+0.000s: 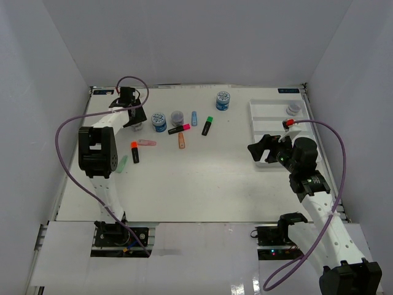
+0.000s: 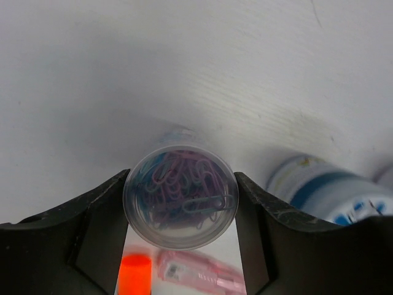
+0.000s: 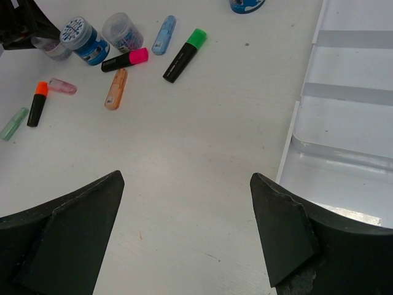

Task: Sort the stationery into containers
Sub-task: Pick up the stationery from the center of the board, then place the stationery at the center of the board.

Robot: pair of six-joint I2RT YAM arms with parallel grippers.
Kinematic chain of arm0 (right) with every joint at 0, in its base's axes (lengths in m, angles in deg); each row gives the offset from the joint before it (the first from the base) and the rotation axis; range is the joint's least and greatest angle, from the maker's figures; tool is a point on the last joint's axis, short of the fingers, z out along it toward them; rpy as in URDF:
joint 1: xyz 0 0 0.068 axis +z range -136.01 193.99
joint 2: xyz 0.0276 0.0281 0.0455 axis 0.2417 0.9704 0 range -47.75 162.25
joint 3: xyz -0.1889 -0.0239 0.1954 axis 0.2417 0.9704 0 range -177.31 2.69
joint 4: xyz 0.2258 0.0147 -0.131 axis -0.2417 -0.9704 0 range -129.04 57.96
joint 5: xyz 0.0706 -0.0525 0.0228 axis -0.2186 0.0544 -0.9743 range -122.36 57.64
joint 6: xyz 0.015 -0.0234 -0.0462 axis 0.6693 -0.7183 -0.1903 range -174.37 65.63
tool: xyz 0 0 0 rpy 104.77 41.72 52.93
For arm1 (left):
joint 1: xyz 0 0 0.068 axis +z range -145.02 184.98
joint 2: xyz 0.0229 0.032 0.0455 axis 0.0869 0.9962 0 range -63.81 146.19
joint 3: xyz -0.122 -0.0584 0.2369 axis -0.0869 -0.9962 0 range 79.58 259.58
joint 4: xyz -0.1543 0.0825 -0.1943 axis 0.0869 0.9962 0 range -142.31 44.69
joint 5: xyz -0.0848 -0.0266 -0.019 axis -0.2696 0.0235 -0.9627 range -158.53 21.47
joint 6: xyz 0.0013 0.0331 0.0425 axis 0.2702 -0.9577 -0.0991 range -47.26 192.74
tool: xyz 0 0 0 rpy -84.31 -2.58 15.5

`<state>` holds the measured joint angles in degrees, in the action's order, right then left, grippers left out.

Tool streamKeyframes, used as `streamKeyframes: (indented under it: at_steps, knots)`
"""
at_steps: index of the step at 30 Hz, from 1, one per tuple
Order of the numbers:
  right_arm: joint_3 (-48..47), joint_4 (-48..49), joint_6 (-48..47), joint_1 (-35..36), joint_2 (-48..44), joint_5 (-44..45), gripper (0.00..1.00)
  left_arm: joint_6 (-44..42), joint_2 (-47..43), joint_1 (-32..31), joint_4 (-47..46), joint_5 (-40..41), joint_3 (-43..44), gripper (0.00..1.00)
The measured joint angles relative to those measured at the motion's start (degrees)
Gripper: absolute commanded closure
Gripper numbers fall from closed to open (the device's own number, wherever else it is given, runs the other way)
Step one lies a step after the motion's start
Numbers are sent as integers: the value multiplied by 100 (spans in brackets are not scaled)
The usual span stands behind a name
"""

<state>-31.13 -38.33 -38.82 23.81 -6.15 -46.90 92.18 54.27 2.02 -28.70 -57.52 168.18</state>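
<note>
My left gripper should set the jar of paper clips down on bare table point(image 1: 216, 155) between the pastel orange highlighter and the white tray.
My left gripper point(image 2: 181, 215) is at the back left of the table point(image 1: 209, 178), its fingers pressed against both sides of a clear round jar of paper clips point(image 2: 179, 196). A blue-patterned jar point(image 2: 331, 193) stands just to its right. Near the table's middle lie highlighters: black with pink cap point(image 3: 126, 59), black with green cap point(image 3: 183, 55), pastel orange point(image 3: 115, 89) and pastel blue point(image 3: 164, 34). My right gripper point(image 3: 186, 178) hangs open and empty over bare table, left of the white tray point(image 3: 344, 92). A grey-lidded jar point(image 1: 294, 109) sits in the tray's far section.
A black highlighter with an orange cap point(image 1: 134, 152), a pastel pink one point(image 1: 146, 142) and a pale green one point(image 1: 123, 163) lie near the left arm. Another blue-patterned jar point(image 1: 223, 100) stands at the back centre. White walls enclose the table.
</note>
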Motion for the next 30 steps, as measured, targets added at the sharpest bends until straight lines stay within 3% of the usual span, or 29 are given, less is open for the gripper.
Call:
streamKeyframes:
  at_steps: [5,10,13,19,26,30]
  knots:
    - [0,-4,-39,2,9,-72,10,-232,-1128,-496,240,-142,-573,58]
    - [57,57,-31,7,-76,-87,10,-293,-2673,-1814,227,-350,-855,57]
    - [155,76,24,7,-164,-76,10,-229,-2983,-2653,103,-527,-874,55]
    - [195,-59,-2,11,-208,-4,9,-116,-2004,-3939,11,-579,-756,52]
    - [195,-455,-339,15,-415,229,7,-72,-765,-4352,-136,-542,-741,51]
    - [195,-527,-446,39,-446,337,7,13,-468,-4452,-330,-463,-614,44]
